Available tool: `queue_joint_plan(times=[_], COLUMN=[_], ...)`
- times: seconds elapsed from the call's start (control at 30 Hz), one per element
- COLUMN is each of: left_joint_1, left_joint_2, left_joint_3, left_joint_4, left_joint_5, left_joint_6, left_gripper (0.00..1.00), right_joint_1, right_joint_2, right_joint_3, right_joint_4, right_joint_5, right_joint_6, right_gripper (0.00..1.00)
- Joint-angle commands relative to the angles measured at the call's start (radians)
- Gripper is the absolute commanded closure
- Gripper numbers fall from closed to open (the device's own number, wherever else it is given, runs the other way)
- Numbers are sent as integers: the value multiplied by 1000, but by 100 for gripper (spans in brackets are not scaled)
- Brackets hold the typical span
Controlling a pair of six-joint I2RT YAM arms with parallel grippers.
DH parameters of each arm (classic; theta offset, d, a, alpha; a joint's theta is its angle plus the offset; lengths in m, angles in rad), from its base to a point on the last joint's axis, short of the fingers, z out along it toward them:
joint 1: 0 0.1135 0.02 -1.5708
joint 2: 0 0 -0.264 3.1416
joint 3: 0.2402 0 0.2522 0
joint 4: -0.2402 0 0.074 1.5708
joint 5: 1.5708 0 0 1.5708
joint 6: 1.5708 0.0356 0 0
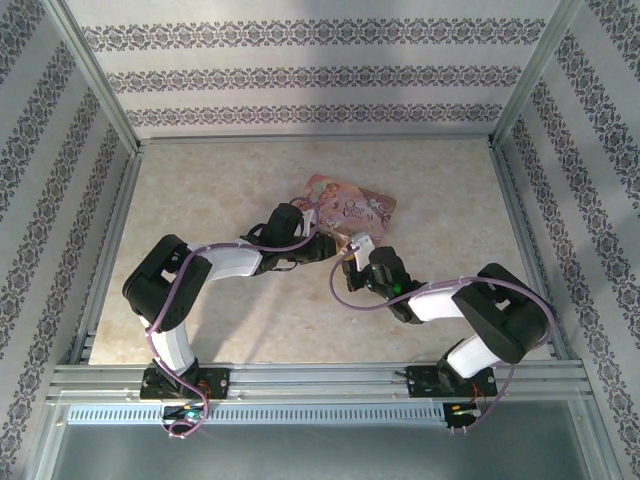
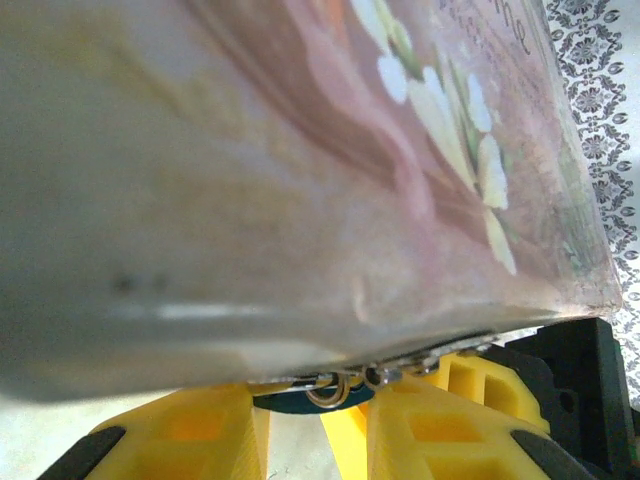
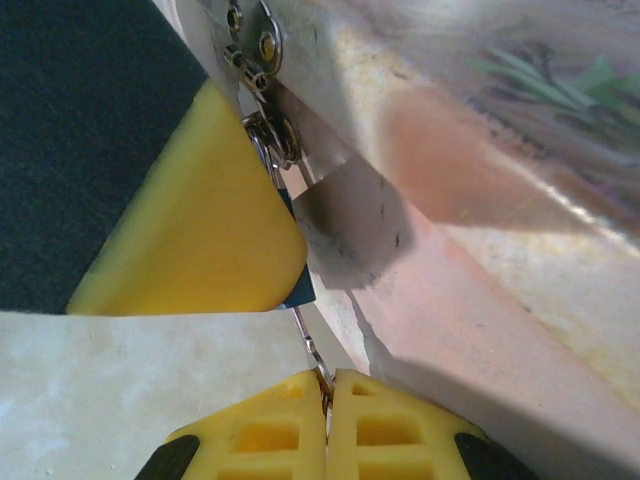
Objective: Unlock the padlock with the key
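Note:
My left gripper pinches the padlock with its wrist crowded against the box's lid, so it should open, back off and take the padlock's body (image 2: pixel 314 401) from in front.
The padlock (image 2: pixel 287 404) shows as a dark blue sliver with a silvery shackle ring, hanging under the pink box's (image 2: pixel 330 170) clasp. My left gripper (image 2: pixel 315 402) is shut on its body, one yellow finger on each side. In the right wrist view, the padlock's blue corner (image 3: pixel 301 291) peeks out beside a left finger (image 3: pixel 200 220). The thin silvery key (image 3: pixel 309 347) runs from that corner down into my right gripper (image 3: pixel 327 380), which is shut on the key's head. From above, the left gripper (image 1: pixel 320 243) and the right gripper (image 1: pixel 356 256) meet at the box's near edge.
The pink illustrated box (image 1: pixel 350 210) lies mid-table, its metal hasp (image 3: pixel 255 45) just above the padlock. Metal frame rails (image 1: pixel 320 380) run along the near edge and both sides. Patterned walls enclose the beige tabletop (image 1: pixel 220 190).

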Motion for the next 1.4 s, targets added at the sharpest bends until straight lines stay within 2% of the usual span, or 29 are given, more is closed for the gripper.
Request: queue_joint_plan(times=[0.0, 0.47, 0.67, 1.13, 1.37], left_joint_1=[-21, -26, -26, -26, -13], left_joint_2=[-32, -24, -12, 47, 23], left_joint_3=[18, 2, -5, -31, -73], left_joint_4=[47, 69, 95, 153, 164], left_joint_5=[107, 107, 106, 86, 57], left_joint_6=[-29, -47, -68, -108, -103], left_gripper=[73, 73, 72, 70, 59], right_joint_1=[-4, 1, 16, 45, 48], right_joint_2=[23, 38, 118, 285, 310], right_joint_3=[72, 144, 86, 33, 9], right_joint_4=[176, 166, 210, 371, 392], right_joint_5=[-57, -85, -36, -20, -1], right_joint_6=[33, 25, 58, 176, 204], right_gripper=[100, 100, 100, 100, 100])
